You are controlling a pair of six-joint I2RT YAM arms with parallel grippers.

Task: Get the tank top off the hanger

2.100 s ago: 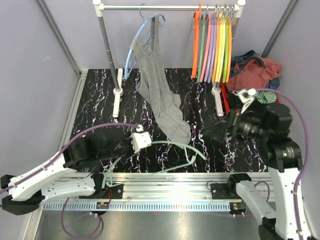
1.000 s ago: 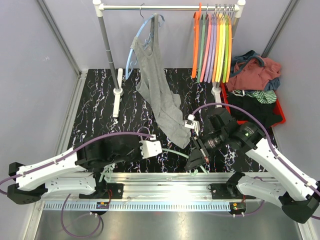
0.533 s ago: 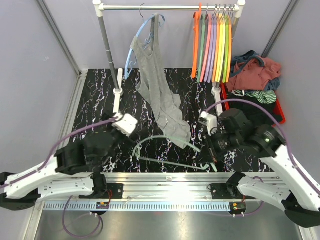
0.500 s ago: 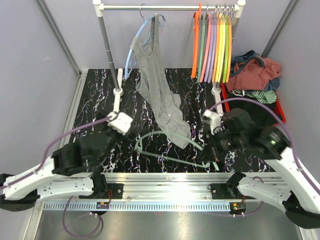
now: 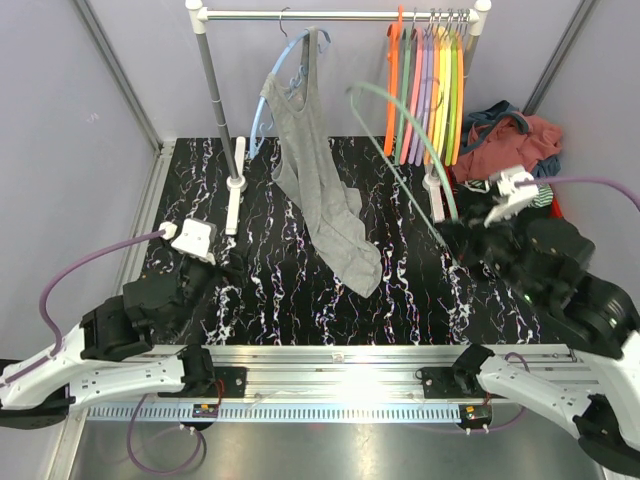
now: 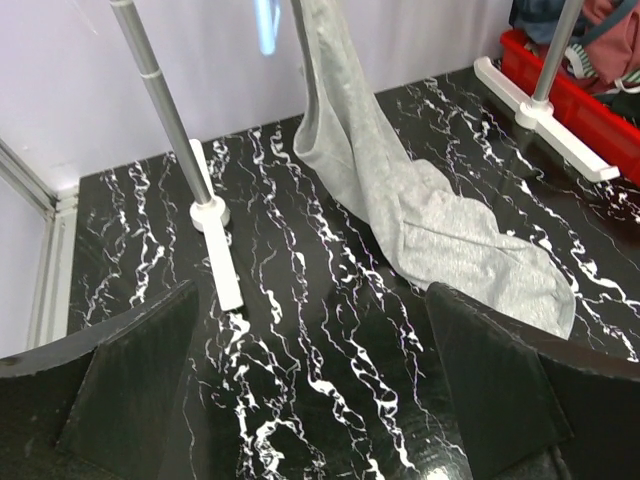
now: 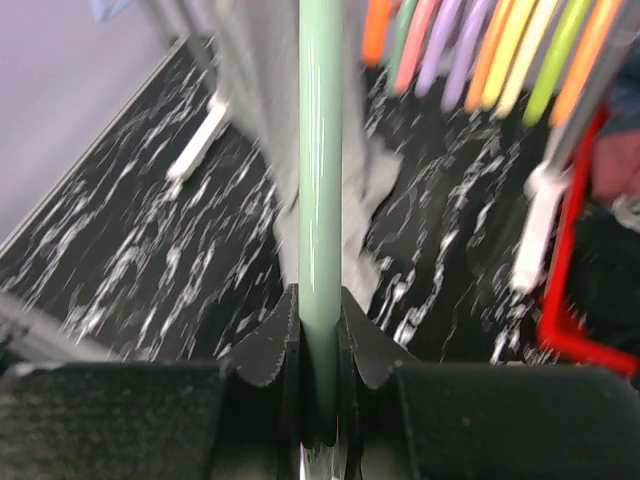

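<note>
The light-blue hanger's bare lower end [image 5: 254, 143] [image 6: 267, 38] sticks out past the grey tank top. My left gripper goes there next and closes on it.
A grey tank top [image 5: 318, 190] hangs from a light-blue hanger [image 5: 264, 102] on the rail, its hem pooled on the black marbled table [image 5: 260, 300]. The left wrist view shows the tank top [image 6: 400, 190] ahead and to the right. My left gripper [image 5: 222, 262] [image 6: 315, 400] stands open and empty over the table's left part, apart from the cloth. My right gripper [image 5: 463, 238] [image 7: 320, 350] is shut on a bare green hanger [image 5: 400, 130] [image 7: 320, 150], held up in the air to the right of the tank top.
Several coloured hangers [image 5: 425, 90] hang at the rail's right end. A red bin [image 5: 555, 215] [image 6: 570, 95] of clothes stands at the right. The rack's poles and white feet [image 5: 235, 190] [image 5: 436, 195] stand on the table; the left pole [image 6: 160, 90] is near my left gripper.
The left gripper has let go of the green hanger, opened and drawn back to the left. The right gripper has taken that hanger from the left gripper in the air and carried it up and to the right.
</note>
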